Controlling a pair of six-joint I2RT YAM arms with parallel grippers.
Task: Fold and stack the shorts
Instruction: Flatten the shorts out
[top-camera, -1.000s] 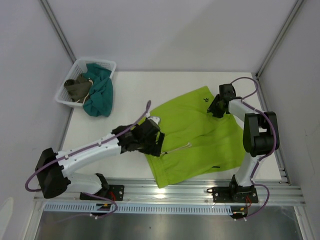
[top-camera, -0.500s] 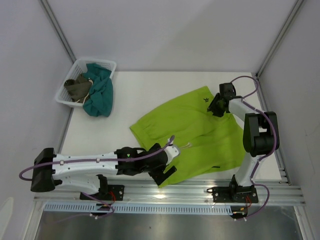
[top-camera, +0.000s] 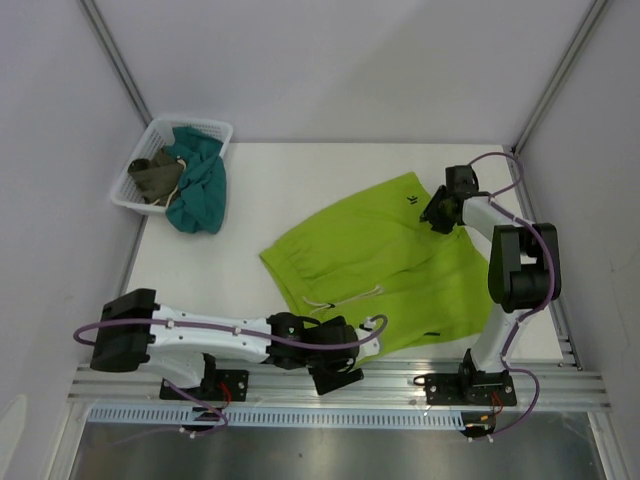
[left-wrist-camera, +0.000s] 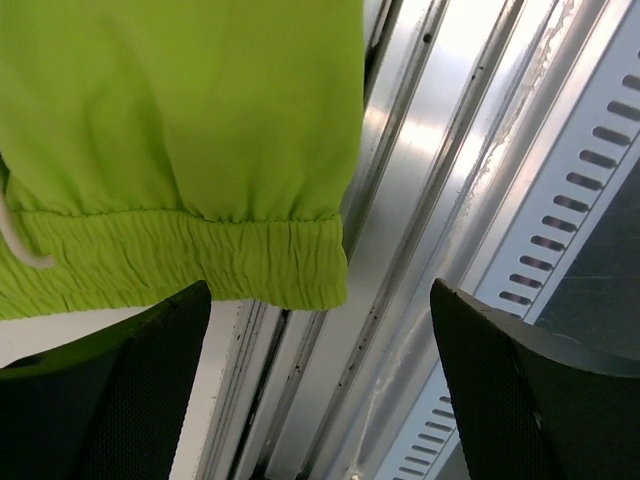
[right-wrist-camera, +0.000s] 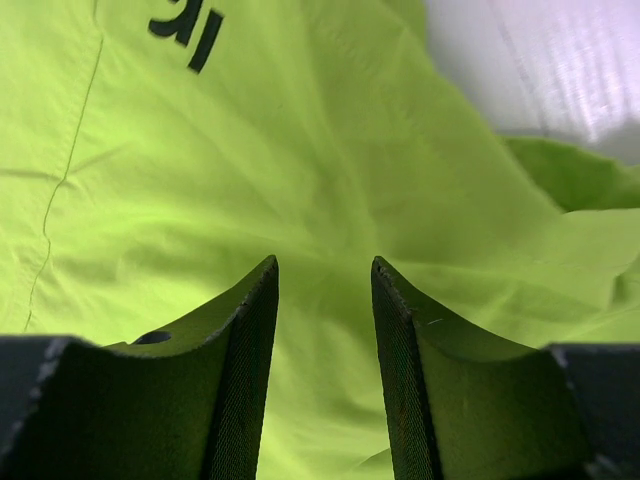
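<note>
The corner of the shorts' waistband lies over the metal bar, so my left gripper will first pinch that corner (left-wrist-camera: 318, 266) and pull it back over the table.
The lime-green shorts (top-camera: 385, 260) lie spread on the white table, with the black logo (top-camera: 413, 199) at the far right and the white drawstring (top-camera: 350, 298) near the waistband. My left gripper (top-camera: 345, 365) is at the table's near edge, wide open and empty. In the left wrist view the gripper (left-wrist-camera: 320, 330) is just below the corner of the elastic waistband (left-wrist-camera: 250, 265), which hangs over the metal rail. My right gripper (top-camera: 437, 213) is over the shorts' far right corner. In the right wrist view the gripper (right-wrist-camera: 323, 265) is open just above the fabric, near the logo (right-wrist-camera: 185, 30).
A white basket (top-camera: 130, 195) at the far left holds an olive-brown garment (top-camera: 155, 175) and a teal garment (top-camera: 200, 190) that hangs over its rim. An aluminium rail (top-camera: 400, 375) runs along the near edge. Frame posts stand at both back corners.
My left arm has swung from the shorts' left side down to the near edge, uncovering the waistband and drawstring. The right arm has barely moved.
</note>
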